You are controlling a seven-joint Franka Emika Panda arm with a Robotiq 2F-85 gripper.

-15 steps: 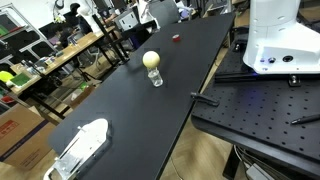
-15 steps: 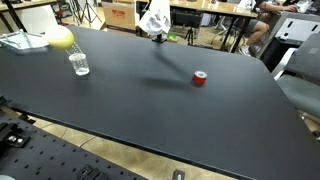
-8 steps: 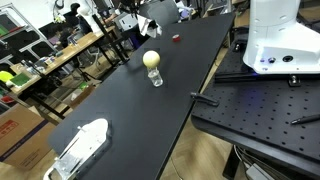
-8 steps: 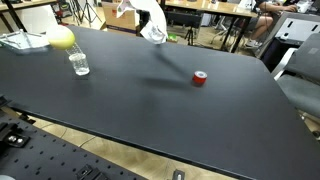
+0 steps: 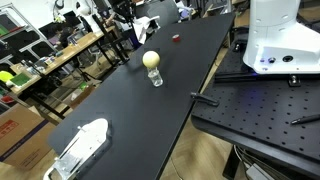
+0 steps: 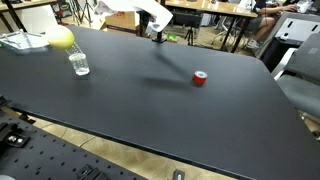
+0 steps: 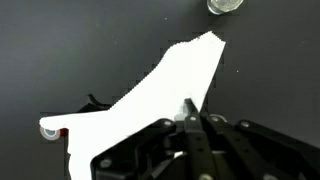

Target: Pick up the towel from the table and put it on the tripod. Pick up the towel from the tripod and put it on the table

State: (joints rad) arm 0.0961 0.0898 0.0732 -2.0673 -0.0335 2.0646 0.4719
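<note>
I will use my gripper to set the white towel down on the black table (image 5: pixel 156 40) (image 7: pixel 118 105) next to the small red object.
The white towel (image 6: pixel 128 6) hangs from my gripper (image 6: pixel 157 20), lifted above the far edge of the black table (image 6: pixel 150 110). In an exterior view the towel (image 5: pixel 146 24) is at the table's far end. In the wrist view the towel (image 7: pixel 165 85) spreads out bright white under my gripper (image 7: pixel 190 108), whose fingers are shut on its edge. Thin tripod legs (image 6: pixel 88 12) stand behind the table's far edge; the tripod's top is out of view.
A clear glass (image 6: pixel 79 65) and a yellow ball (image 6: pixel 61 38) stand on the table, also seen in an exterior view (image 5: pixel 153 66). A small red object (image 6: pixel 200 78) lies mid-table. A white clear-plastic item (image 5: pixel 80 146) lies at one end. Benches and people stand beyond.
My gripper has risen with the towel and carried it toward the far edge of the table; the towel now hangs higher and spreads more sideways.
</note>
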